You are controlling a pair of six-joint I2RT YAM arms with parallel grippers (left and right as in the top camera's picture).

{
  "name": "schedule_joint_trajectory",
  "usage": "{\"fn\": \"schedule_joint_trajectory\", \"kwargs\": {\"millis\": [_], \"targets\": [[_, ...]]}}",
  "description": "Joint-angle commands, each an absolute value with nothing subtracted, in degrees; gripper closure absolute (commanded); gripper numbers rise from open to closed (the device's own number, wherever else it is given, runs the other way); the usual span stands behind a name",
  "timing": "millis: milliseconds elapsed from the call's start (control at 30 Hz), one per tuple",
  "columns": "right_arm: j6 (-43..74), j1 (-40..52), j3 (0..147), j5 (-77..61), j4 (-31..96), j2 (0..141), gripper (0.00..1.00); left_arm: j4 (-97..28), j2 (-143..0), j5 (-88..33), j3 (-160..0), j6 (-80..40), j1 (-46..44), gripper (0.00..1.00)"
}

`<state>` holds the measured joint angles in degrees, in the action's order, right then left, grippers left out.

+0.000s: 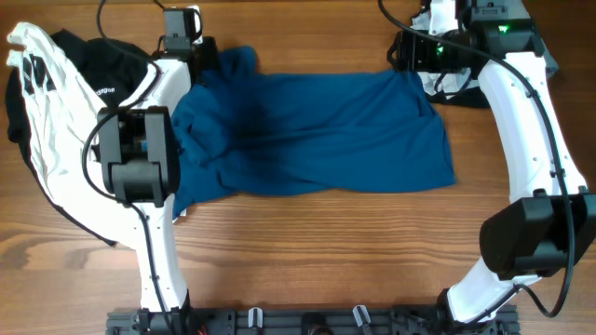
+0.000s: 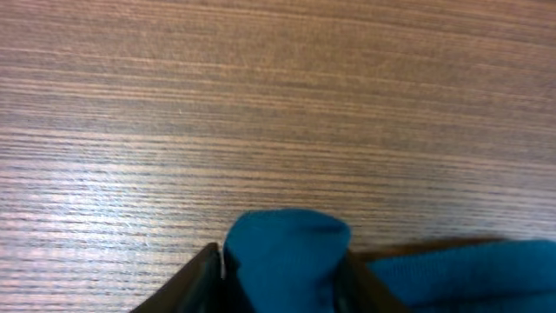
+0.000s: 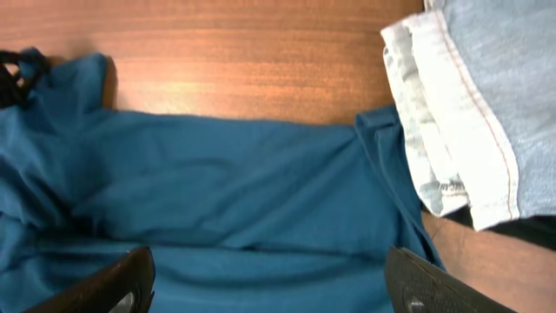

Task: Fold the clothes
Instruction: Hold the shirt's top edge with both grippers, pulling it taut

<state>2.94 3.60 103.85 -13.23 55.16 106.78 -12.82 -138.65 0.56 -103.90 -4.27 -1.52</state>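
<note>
The shirt's far corner has a thick bunch of fabric pinched in my left gripper, which should open and grab only the narrow tip of fabric [image 2: 291,219] before folding.
The deep-blue shirt [image 1: 317,130] lies spread across the middle of the wooden table, rumpled at its left end. My left gripper [image 1: 207,54] is at the shirt's far left corner. In the left wrist view its fingers [image 2: 208,265] press on both sides of a raised bunch of blue fabric [image 2: 287,248]. My right gripper [image 1: 407,54] hovers over the shirt's far right corner, and its jaws [image 3: 269,291] stand wide open above the blue cloth [image 3: 243,183], holding nothing. A white garment with black marks [image 1: 42,112] and a black tee [image 1: 107,70] lie at the left.
A folded pale denim piece with a white hem [image 3: 469,104] lies just right of the shirt's corner, under the right arm [image 1: 521,102]. The left arm [image 1: 149,158] crosses the shirt's left end. A black rail [image 1: 307,321] runs along the table's front edge.
</note>
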Motion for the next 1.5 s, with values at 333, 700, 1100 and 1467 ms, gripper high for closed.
{"fn": "schedule_joint_trajectory", "kwargs": {"millis": [333, 700, 1100, 1467], "targets": [[4.69, 3.75, 101.91, -12.49, 53.36, 107.53, 0.15, -9.26, -142.43, -1.52, -105.03, -4.95, -1.76, 0.37], [4.67, 3.75, 101.89, -12.47, 51.35, 107.53, 0.2, -13.74, -137.56, -2.5, -105.03, -4.91, -2.13, 0.96], [2.46, 6.15, 101.89, -12.49, 42.89, 118.58, 0.29, -25.19, -124.4, -2.28, -105.03, -4.93, -2.11, 0.96], [12.53, 7.49, 101.86, 6.96, 35.38, 128.66, 0.25, -28.34, -124.4, -2.2, -105.03, -4.89, -2.13, 0.96]]}}
